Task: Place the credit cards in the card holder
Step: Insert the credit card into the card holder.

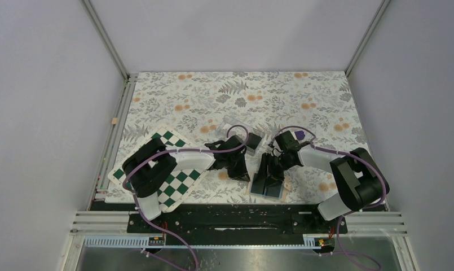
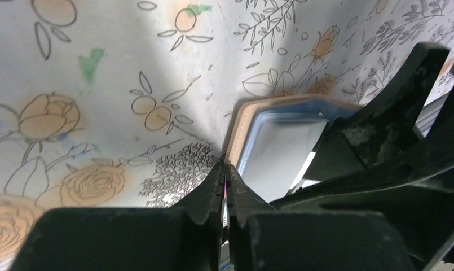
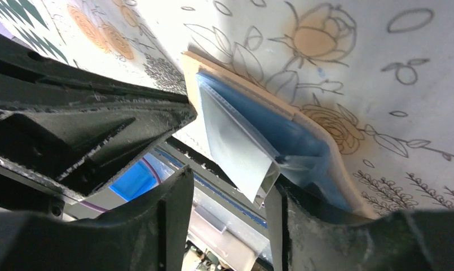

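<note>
My shut left fingers meet the flat card holder's tan edge, so I should open them, pinch that edge [image 1: 250,185] and lift it.
The card holder [image 1: 274,192] lies open near the table's front edge, tan outside [image 3: 320,121] and light blue inside [image 2: 281,141]. My right gripper [image 1: 270,174] hangs over it, open [image 3: 230,180]. One of its fingers [image 3: 326,226] rests on the blue lining, against the corner of a lifted clear pocket [image 3: 241,152]. My left gripper [image 1: 245,175] is shut, its tips [image 2: 224,164] at the holder's tan corner. A thin pale sliver shows between its pads; I cannot tell what it is. A dark flat piece that looks like a credit card [image 1: 252,141] lies by the clear box.
A clear plastic box [image 1: 236,129] stands behind the grippers, and a purple block [image 1: 299,135] is beside the right wrist. The green-and-white chequered board [image 1: 176,178] lies under the left arm. The black base rail [image 1: 230,217] runs just in front of the holder.
</note>
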`<action>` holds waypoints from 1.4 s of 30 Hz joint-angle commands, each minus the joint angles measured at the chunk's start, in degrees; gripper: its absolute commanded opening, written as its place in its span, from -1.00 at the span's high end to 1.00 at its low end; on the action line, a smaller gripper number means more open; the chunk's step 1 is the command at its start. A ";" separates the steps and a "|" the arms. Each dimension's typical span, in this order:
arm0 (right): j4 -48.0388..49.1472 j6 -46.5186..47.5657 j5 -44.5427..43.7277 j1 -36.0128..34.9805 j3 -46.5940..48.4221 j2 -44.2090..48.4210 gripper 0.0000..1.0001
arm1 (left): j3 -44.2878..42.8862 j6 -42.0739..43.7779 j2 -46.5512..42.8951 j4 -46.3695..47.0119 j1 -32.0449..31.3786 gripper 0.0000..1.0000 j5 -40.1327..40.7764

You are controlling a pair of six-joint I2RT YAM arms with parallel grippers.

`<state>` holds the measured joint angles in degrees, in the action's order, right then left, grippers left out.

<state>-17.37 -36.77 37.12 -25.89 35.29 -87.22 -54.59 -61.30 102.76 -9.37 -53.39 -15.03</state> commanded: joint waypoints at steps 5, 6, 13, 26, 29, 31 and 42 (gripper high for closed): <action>-5.19 3.99 -4.49 -1.05 3.95 5.48 -0.45 | 3.11 1.39 -8.90 -3.49 1.36 0.45 2.91; -6.58 4.49 -5.37 -1.08 4.18 6.11 -0.49 | 4.10 1.10 -9.50 -2.00 1.77 0.38 2.11; -12.28 6.93 -8.18 -1.09 5.00 7.71 -0.60 | 9.54 -3.59 -8.20 13.83 2.58 0.02 -7.22; -8.10 6.81 -11.31 -1.08 0.23 2.30 0.24 | 9.42 -3.96 -0.55 25.77 2.45 0.04 -12.42; -6.07 6.67 -10.03 -1.08 -0.35 0.70 0.32 | 10.84 -4.41 -2.04 30.89 2.46 0.15 -14.45; -5.61 6.70 -9.87 -1.07 -0.12 0.68 0.33 | 11.31 -4.72 -3.06 33.93 2.45 0.23 -15.73; -6.46 6.82 -9.39 -1.09 1.53 2.80 0.31 | 11.25 -5.93 -3.28 43.90 1.32 0.45 -21.80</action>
<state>-25.98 -30.44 29.12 -26.37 36.45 -84.86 -42.92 -65.23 101.62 22.59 -50.50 -30.74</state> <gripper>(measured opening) 0.339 0.247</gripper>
